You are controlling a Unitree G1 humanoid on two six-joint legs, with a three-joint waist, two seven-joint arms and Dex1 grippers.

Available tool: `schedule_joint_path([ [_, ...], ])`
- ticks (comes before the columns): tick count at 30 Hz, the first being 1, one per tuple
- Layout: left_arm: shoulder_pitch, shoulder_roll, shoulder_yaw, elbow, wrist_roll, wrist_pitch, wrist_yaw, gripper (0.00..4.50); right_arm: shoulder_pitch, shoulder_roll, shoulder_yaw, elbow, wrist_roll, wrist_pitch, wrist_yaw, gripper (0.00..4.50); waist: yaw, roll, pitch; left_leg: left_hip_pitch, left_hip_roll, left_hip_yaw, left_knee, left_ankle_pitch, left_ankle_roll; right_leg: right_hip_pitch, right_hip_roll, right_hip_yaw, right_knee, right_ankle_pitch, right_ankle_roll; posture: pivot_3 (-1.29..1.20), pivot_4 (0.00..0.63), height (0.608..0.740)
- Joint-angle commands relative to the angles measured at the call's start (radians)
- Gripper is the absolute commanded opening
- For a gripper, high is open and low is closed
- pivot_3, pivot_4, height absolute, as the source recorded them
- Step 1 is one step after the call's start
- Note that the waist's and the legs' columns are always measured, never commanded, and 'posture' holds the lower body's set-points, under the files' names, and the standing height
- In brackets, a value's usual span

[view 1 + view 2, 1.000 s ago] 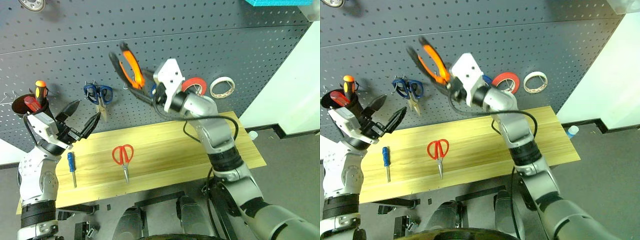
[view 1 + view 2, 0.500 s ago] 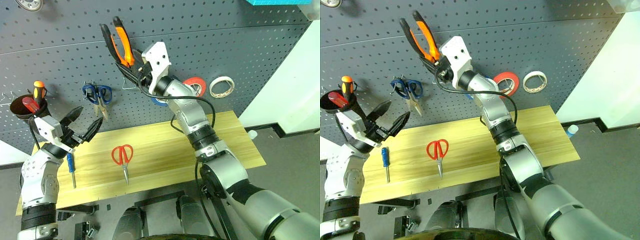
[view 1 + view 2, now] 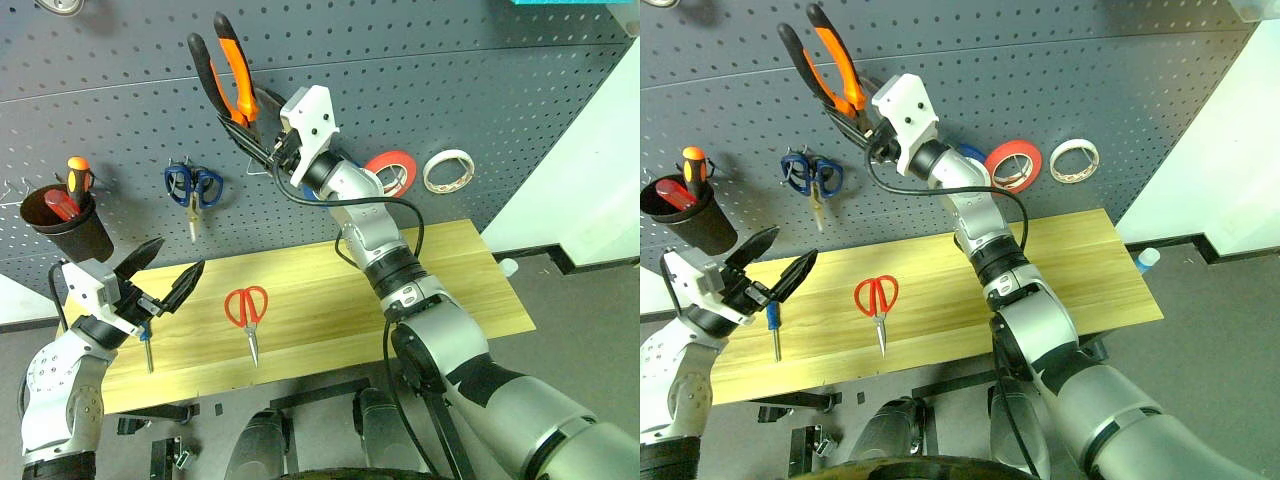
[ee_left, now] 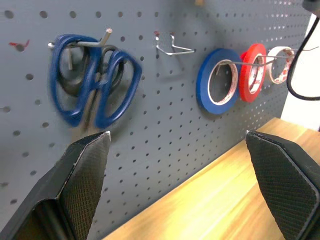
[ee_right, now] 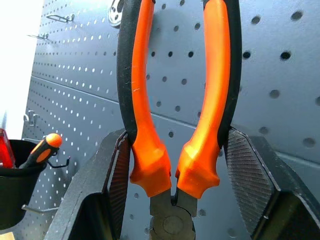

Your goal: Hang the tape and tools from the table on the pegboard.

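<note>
I need to next close my left gripper on the red-looped scissors' metal joint (image 3: 250, 329) on the table, between loops and blades.
My right gripper (image 3: 262, 132) is shut on the pliers (image 3: 226, 68), close to their joint. Their orange-and-black arms (image 5: 175, 100) point up, close in front of the dark grey pegboard (image 3: 480, 90). The red-looped scissors (image 3: 246, 310) lie on the wooden table (image 3: 330, 280), left of centre. The slim blue-ended screwdriver (image 3: 147, 352) lies near the table's left end, partly behind my left gripper (image 3: 173, 260). That gripper hangs open and empty above it. The cream-white tape (image 3: 446, 171) hangs on a hook at the right of the board.
Dark blue scissors (image 3: 195, 186) hang on the board, with an empty wire hook (image 4: 172, 46) beside them. A blue roll (image 4: 217, 80) and a red roll (image 3: 393, 170) hang left of the tape. A black cup (image 3: 68, 228) holds orange and red screwdrivers.
My right gripper has carried the pliers up and to the left along the pegboard. My left arm has dropped and drawn back toward the table's front-left, still open.
</note>
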Motion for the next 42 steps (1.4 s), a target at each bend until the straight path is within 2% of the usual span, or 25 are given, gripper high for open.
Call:
schedule_joint_path([
  [1,0.031,0.010,0.035,-0.070,-0.026,0.012,0.011,4.50,-0.039,0.013,-0.024,0.003,0.010,-0.066,0.000,2.44,0.000,-0.002,0.012,0.000,0.000,0.000,0.000,0.000,0.000,0.000,0.000,0.000,0.000,0.000,0.000,0.05,0.188,0.740],
  [11,0.091,-0.004,0.034,-0.131,-0.042,0.043,0.023,4.50,-0.090,0.012,-0.068,0.121,0.016,-0.146,0.005,2.44,0.000,-0.001,0.044,-0.003,0.000,0.000,-0.001,0.000,0.000,-0.004,0.000,0.000,0.001,0.000,-0.001,0.06,0.221,0.740],
  [17,0.096,-0.010,0.038,-0.124,-0.041,0.038,0.020,4.50,-0.118,0.027,-0.083,0.169,0.015,-0.182,0.010,2.44,0.001,-0.001,0.045,-0.015,0.001,0.000,0.001,0.000,0.000,-0.015,0.000,0.000,0.002,0.001,0.001,0.07,0.221,0.740],
  [34,0.100,-0.023,0.045,-0.111,-0.036,0.019,0.012,4.50,-0.159,0.031,-0.071,0.324,-0.067,-0.239,-0.067,2.44,0.004,-0.001,0.045,-0.015,0.001,0.000,0.000,0.000,0.000,-0.015,0.000,0.000,0.001,0.001,0.001,0.08,0.213,0.740],
  [40,0.096,-0.023,0.051,-0.103,-0.038,0.015,0.005,4.50,-0.155,0.016,-0.078,0.322,-0.078,-0.254,-0.077,4.45,0.019,-0.001,0.045,-0.015,0.001,0.000,0.000,0.000,0.000,-0.015,0.000,0.000,0.002,0.001,0.001,0.07,0.208,0.740],
  [42,0.092,-0.022,0.052,-0.097,-0.037,0.013,0.003,4.50,-0.148,0.009,-0.076,0.310,-0.085,-0.268,-0.082,4.49,0.024,-0.001,0.045,-0.015,0.001,0.000,0.001,0.000,0.000,-0.015,0.001,0.000,0.002,0.002,0.001,0.07,0.205,0.740],
])
